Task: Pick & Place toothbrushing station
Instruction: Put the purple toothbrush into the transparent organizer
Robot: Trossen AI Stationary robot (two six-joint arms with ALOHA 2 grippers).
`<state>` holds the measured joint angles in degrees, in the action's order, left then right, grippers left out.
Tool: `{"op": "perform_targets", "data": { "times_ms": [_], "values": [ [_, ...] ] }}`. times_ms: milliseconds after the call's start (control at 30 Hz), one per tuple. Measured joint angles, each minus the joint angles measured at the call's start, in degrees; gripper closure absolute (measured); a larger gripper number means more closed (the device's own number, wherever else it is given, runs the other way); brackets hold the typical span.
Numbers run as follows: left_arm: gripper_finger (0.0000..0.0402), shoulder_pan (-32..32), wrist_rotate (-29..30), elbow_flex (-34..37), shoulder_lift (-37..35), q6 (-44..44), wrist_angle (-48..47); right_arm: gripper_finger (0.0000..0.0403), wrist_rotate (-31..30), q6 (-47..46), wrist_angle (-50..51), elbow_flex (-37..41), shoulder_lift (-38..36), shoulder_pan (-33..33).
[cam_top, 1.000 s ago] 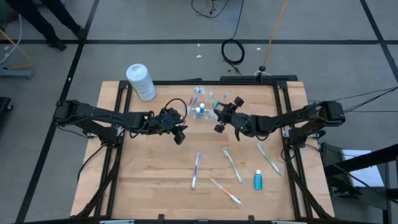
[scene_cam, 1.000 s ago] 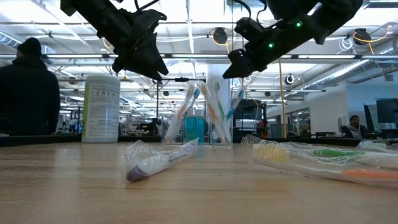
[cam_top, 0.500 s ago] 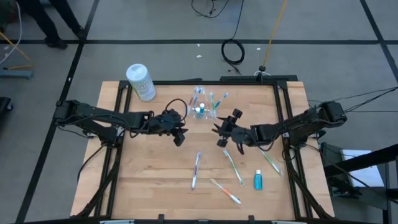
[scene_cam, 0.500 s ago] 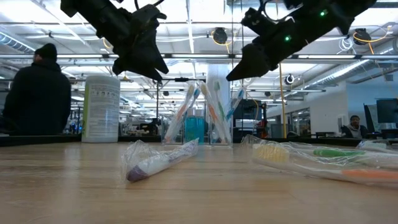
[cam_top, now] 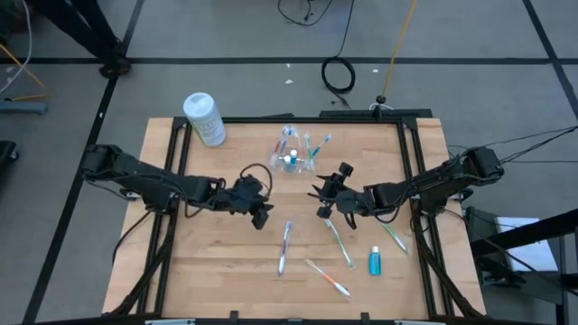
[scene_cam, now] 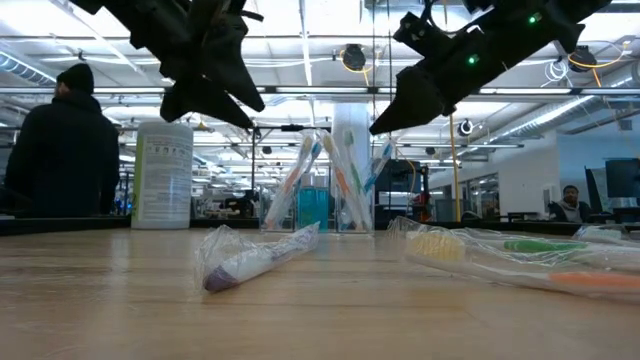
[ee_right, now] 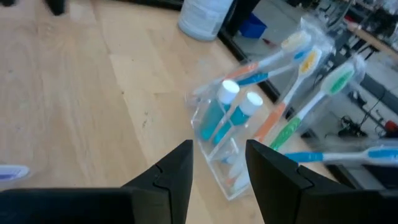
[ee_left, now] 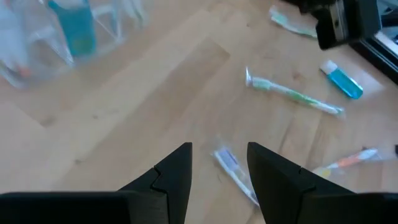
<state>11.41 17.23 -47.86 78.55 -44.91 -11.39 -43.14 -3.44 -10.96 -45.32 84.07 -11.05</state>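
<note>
Next, my left gripper will go to the bristle end [cam_top: 288,231] [ee_left: 228,162] of the purple and white toothbrush, the end nearest the toothbrushing station, and close there.
The toothbrushing station [cam_top: 294,153] is a small see-through holder standing on its base at the table's far middle, with toothbrushes leaning out of it and blue tubes inside. It also shows in the low view [scene_cam: 322,205] and in the right wrist view [ee_right: 231,163]. My left gripper [cam_top: 262,215] is open and empty above the table, toward the near left of the station; its wrist view [ee_left: 219,155] shows the gap. My right gripper [cam_top: 321,202] is open and empty, toward the near right of the station and facing it [ee_right: 219,152].
A white canister [cam_top: 204,118] stands at the far left corner. Wrapped toothbrushes [cam_top: 285,246], [cam_top: 339,240], [cam_top: 327,277], [cam_top: 391,233] and a small blue tube [cam_top: 375,262] lie on the near half. A person [scene_cam: 55,150] stands beyond the table.
Both grippers have drawn back from the station toward the table's near edge. My right gripper, which was close beside the station, has moved the farther of the two. The station has stayed in place.
</note>
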Motion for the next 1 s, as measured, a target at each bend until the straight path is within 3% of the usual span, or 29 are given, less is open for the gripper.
{"op": "perform_targets", "data": {
  "times_ms": [133, 400, 567, 1000],
  "values": [
    [0.0243, 2.2, 1.3, 0.0, 5.4, -3.2, 2.4, 0.0264, 3.0, -2.0, 2.0, 0.0, 0.0, 0.2],
    [0.0243, 2.8, 0.6, 0.0, 16.7, -4.1, 16.9, 0.0264, 2.9, -2.1, 2.2, 0.0, 0.0, 0.2],
    [0.0243, 1.2, -3.6, 0.0, 22.7, -6.2, 24.1, 0.0264, 2.9, -3.3, 2.2, 0.0, 0.0, 0.2],
    [0.0243, 0.1, -4.4, 0.0, 29.1, -6.4, 29.6, 0.0264, 2.9, -3.4, 2.5, 0.0, 0.0, 0.2]
  ]
}}
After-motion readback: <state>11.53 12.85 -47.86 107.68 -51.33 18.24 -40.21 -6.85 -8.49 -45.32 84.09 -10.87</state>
